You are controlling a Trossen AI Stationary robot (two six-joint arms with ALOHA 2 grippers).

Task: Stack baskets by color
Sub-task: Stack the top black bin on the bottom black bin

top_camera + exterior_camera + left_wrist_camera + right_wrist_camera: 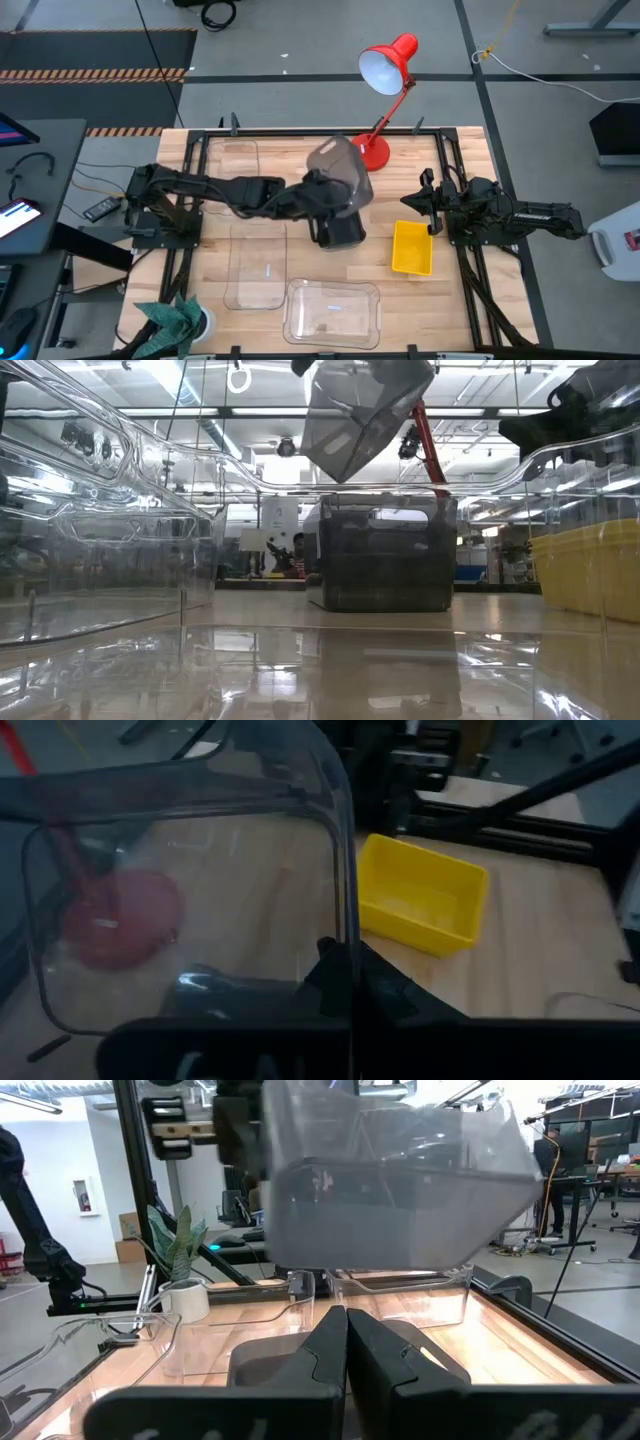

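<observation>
My left gripper should release the smoky grey basket so that I leave it inside the dark grey basket [335, 203] [232, 1000] that is standing below it.
My left gripper [318, 190] is shut on a smoky grey see-through basket [342, 172], which it holds tilted in the air above the table's middle. Right below it a dark grey basket [385, 555] stands on its base on the table. To the right of that basket a yellow basket [412, 247] sits on the table. My right gripper [347, 1330] is shut on nothing and waits at the table's right edge [425, 205]. My left gripper pinches the rim of one wall [346, 935] of the smoky grey basket between its two fingers; the wall's edge runs straight into the gap between them. The fingers come from the table's left, slanting down. The basket [365, 410] hangs tilted, lifted clear.
A red desk lamp [385, 70] stands at the far edge, its base [372, 152] just behind the held basket. Clear baskets lie at the left [255, 265], near edge [332, 310] and far left [232, 160]. A small plant [175, 315] stands at the near left corner.
</observation>
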